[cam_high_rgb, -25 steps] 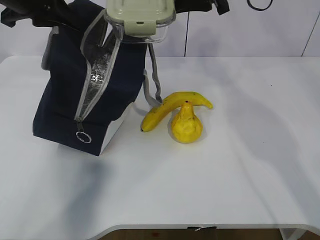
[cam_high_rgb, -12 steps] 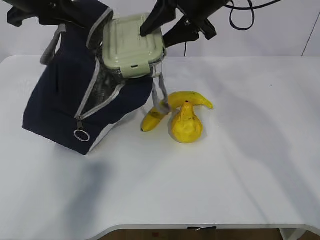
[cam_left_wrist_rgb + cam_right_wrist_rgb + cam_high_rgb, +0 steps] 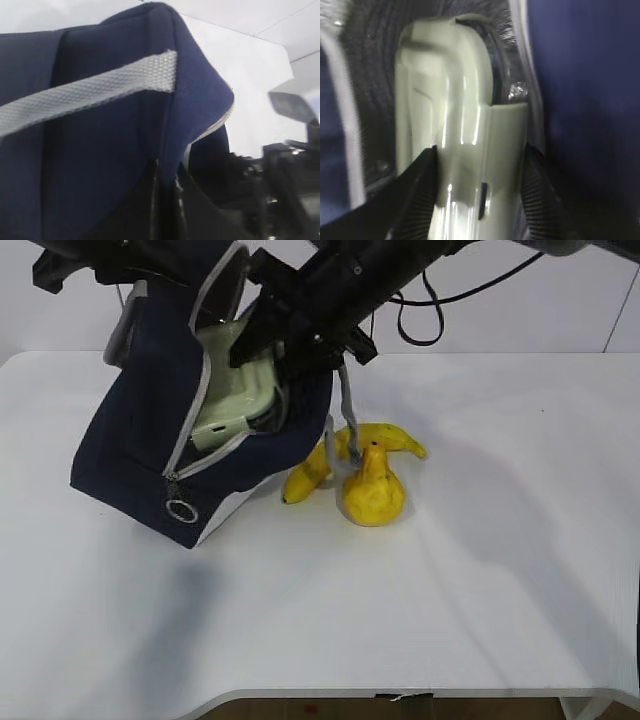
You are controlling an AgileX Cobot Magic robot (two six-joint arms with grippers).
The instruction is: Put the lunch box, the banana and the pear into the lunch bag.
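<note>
The robot's right gripper needs to release the lunch box down inside the lunch bag's zipper opening point(image 3: 232, 440), within the silver lining.
The navy lunch bag point(image 3: 140, 440) leans on the table's left, its zipper mouth gaping toward the right. My left gripper point(image 3: 185, 262) is shut on the bag's upper rim; in the left wrist view point(image 3: 167, 185) the navy fabric is pinched between the jaws below a grey strap point(image 3: 90, 92). My right gripper point(image 3: 272, 360) is shut on the lunch box point(image 3: 235, 390), which sits partly inside the mouth. Its sage-green lid point(image 3: 465, 115) fills the gap between the fingers point(image 3: 415, 190). The banana point(image 3: 390, 438) and the pear point(image 3: 372, 492) lie touching just right of the bag.
A grey strap point(image 3: 345, 405) of the bag hangs over the banana's left half. Silver lining point(image 3: 516, 90) shows round the box. White table point(image 3: 480, 570) stretches to the right and front, with its front edge near the bottom of the exterior view.
The right gripper has carried the lunch box down from above the bag into its open mouth. The bag has shifted and tilted in the left gripper's hold.
</note>
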